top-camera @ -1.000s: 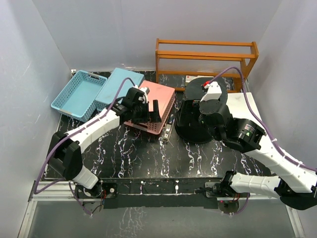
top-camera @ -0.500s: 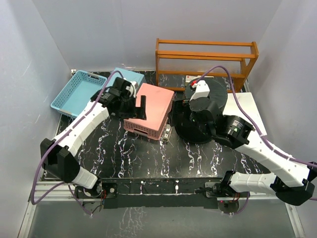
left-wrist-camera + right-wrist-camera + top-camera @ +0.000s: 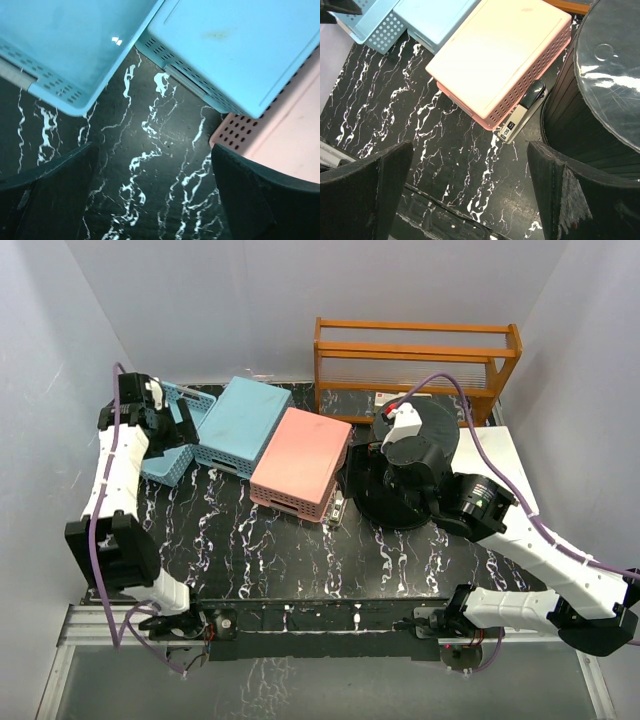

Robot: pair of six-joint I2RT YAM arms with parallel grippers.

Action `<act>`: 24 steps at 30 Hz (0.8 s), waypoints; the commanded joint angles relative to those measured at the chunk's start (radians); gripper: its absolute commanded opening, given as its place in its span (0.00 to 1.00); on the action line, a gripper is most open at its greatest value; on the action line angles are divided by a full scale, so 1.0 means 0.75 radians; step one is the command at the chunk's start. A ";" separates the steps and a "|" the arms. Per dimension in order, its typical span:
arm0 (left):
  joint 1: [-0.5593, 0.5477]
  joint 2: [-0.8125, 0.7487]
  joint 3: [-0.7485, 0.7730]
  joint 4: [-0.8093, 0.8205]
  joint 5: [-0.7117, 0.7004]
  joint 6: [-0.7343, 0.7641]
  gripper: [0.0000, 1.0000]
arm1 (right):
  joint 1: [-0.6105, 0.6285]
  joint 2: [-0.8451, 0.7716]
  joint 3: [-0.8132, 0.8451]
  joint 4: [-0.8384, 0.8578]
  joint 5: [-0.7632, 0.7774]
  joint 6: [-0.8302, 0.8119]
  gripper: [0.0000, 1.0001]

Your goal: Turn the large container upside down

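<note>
My left gripper will grip the open blue basket's rim (image 3: 186, 465) (image 3: 102, 86) on the side facing the light blue basket, near the close corner.
The large container, a black bucket (image 3: 408, 502), stands right of the table's middle with its flat base up and its wider rim down. In the right wrist view it fills the right side (image 3: 607, 70), its shiny base on top. My right gripper (image 3: 470, 145) is open and empty, held above the table just left of the bucket, the right finger (image 3: 580, 200) near the bucket's wall. In the top view the right wrist (image 3: 410, 445) hangs over the bucket. My left gripper (image 3: 178, 422) is far left over the open blue basket, open and empty (image 3: 150, 150).
A pink basket (image 3: 300, 460) and a light blue basket (image 3: 238, 425) lie upside down left of the bucket. An open blue basket (image 3: 150, 455) sits at the far left. A stapler (image 3: 340, 505) lies between pink basket and bucket. A wooden rack (image 3: 415, 360) stands behind.
My left arm has swung left, from over the pink basket to over the open blue basket. My right wrist has shifted a little left and back over the bucket.
</note>
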 commanded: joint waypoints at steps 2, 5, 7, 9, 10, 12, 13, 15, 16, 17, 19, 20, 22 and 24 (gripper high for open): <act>-0.008 0.123 0.043 0.078 0.020 0.288 0.93 | 0.002 -0.010 0.074 0.015 -0.001 -0.042 0.98; -0.009 0.139 0.023 0.102 0.047 0.359 0.93 | 0.002 0.018 0.110 -0.006 0.004 -0.060 0.98; -0.008 0.157 0.024 0.105 0.015 0.399 0.94 | 0.002 0.041 0.131 -0.009 0.004 -0.074 0.98; -0.007 0.181 0.019 0.120 -0.012 0.453 0.93 | 0.002 0.072 0.152 -0.008 -0.007 -0.080 0.98; -0.006 0.194 0.014 0.134 -0.021 0.478 0.93 | 0.002 0.086 0.158 -0.006 -0.014 -0.082 0.98; -0.006 0.226 0.003 0.170 -0.051 0.511 0.91 | 0.002 0.112 0.168 0.009 -0.032 -0.087 0.98; -0.005 0.239 -0.005 0.194 -0.058 0.526 0.91 | 0.002 0.124 0.172 0.014 -0.038 -0.089 0.98; -0.002 0.268 -0.019 0.242 -0.037 0.571 0.88 | 0.001 0.142 0.183 0.017 -0.040 -0.089 0.98; 0.002 0.286 -0.026 0.263 -0.030 0.585 0.87 | 0.002 0.148 0.190 0.017 -0.039 -0.091 0.98; 0.008 0.304 -0.028 0.277 -0.012 0.600 0.86 | 0.001 0.151 0.194 0.016 -0.036 -0.092 0.98; 0.019 0.357 -0.010 0.269 0.025 0.613 0.83 | 0.000 0.152 0.197 0.012 -0.018 -0.095 0.98; 0.025 0.384 0.004 0.259 0.034 0.613 0.80 | 0.001 0.148 0.196 0.010 -0.007 -0.094 0.98; 0.035 0.434 0.039 0.226 0.053 0.611 0.71 | 0.000 0.141 0.189 0.009 0.012 -0.093 0.98; 0.049 0.467 0.049 0.216 0.087 0.610 0.64 | 0.000 0.141 0.185 0.008 0.018 -0.091 0.98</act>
